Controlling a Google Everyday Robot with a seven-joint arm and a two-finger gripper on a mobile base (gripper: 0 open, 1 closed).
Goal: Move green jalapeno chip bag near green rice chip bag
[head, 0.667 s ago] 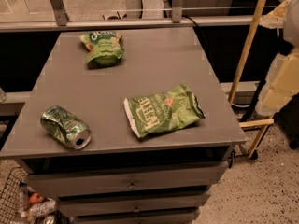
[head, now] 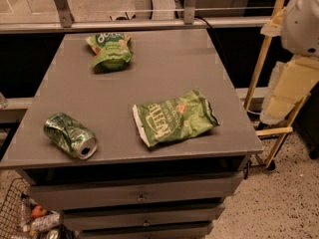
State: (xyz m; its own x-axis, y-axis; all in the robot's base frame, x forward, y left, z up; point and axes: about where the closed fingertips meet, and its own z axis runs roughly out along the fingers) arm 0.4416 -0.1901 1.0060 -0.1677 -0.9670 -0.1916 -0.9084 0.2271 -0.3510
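Note:
I need to grip the middle of the green jalapeno chip bag (head: 184, 114), slightly toward the end opposite its white strip.
The green jalapeno chip bag (head: 174, 117), dark green with white "Kettle" lettering and a white end strip, lies flat on the grey table (head: 164, 63), front right of centre. The green rice chip bag (head: 110, 50), a smaller bright-green pouch, lies at the table's far left. The two bags are well apart. White and cream parts of my arm (head: 294, 59) show at the right edge, off the table. My gripper is open, in view there.
A crushed green can (head: 70, 135) lies on its side at the table's front left. A wooden frame (head: 264, 68) stands to the right of the table. Drawers sit below the tabletop, and a wire basket (head: 20, 218) with items is at the bottom left.

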